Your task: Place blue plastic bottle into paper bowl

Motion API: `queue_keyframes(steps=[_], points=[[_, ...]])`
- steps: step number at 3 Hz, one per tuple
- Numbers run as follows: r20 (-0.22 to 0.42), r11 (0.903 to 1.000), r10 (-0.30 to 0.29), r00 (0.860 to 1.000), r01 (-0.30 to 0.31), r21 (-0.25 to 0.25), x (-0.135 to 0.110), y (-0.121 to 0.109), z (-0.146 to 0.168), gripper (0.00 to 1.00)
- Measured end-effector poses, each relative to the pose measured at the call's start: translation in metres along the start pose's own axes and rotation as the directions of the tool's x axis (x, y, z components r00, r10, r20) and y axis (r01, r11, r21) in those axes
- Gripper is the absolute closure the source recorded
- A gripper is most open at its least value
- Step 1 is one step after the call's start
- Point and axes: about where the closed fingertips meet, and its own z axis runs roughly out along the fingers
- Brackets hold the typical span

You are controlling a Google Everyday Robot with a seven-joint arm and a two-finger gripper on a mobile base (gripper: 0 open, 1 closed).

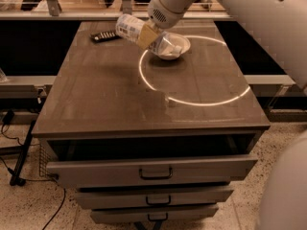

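Observation:
Next, my gripper needs to carry the blue plastic bottle further over and lower it before opening to let go, which will leave it lying sideways across the rim of the off-white paper bowl [168, 36].
The plastic bottle [129, 29] is a clear bottle with a pale label, held lying sideways and tilted in the air above the tabletop. My gripper [146, 35] is shut on the bottle around its middle. The bottle's right end hangs over the left rim of the paper bowl [176, 49], a small off-white bowl at the far middle of the table [115, 95]. The bowl's left part is hidden behind the bottle and gripper.
A flat black remote-like bar [104, 35] lies at the table's far left, just left of the bottle. A bright ring of light [211, 102] lies on the right half of the tabletop. The top drawer [153, 169] under the table stands pulled out.

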Motion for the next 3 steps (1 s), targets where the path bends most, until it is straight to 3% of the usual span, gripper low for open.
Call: queue_keyframes(steps=[1, 2, 3], points=[[0.008, 0.9986, 0.026, 1.0, -0.027, 0.045, 0.003, -0.048, -0.005, 1.0], [-0.041, 0.9967, 0.067, 0.997, -0.065, 0.049, 0.014, -0.093, 0.02, 1.0], [-0.066, 0.9957, 0.086, 0.994, -0.083, 0.042, 0.018, -0.109, 0.035, 1.0]])
